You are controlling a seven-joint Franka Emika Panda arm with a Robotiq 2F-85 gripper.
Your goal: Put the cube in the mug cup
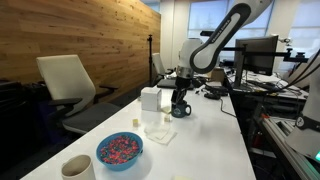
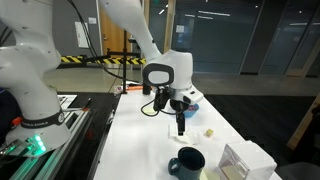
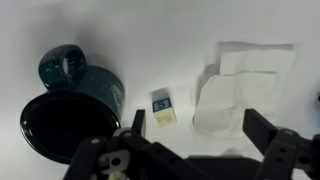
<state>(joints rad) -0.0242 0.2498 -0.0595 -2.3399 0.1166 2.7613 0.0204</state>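
I need to next close my gripper on the sides of the tiny whitish cube (image 1: 168, 118) (image 3: 163, 108) that lies between the dark mug and the crumpled white napkin.
In the wrist view the tiny whitish cube (image 3: 163, 107), with a blue mark on its face, lies on the white table between the dark glossy mug (image 3: 70, 95) and a crumpled white napkin (image 3: 235, 90). The mug stands upright with its handle up in the picture. My gripper (image 3: 195, 128) is open and empty, above the table, with the cube just inside its left finger. In both exterior views the gripper (image 1: 179, 96) (image 2: 180, 126) hangs close over the table next to the mug (image 1: 181, 109) (image 2: 187, 161).
A tall white box (image 1: 150, 99) (image 2: 245, 160) stands beside the mug. A small yellowish block (image 1: 136, 123) (image 2: 210, 131), a blue bowl (image 1: 120, 150) (image 2: 192, 108) and a beige cup (image 1: 77, 167) are on the table. Chairs stand along one side.
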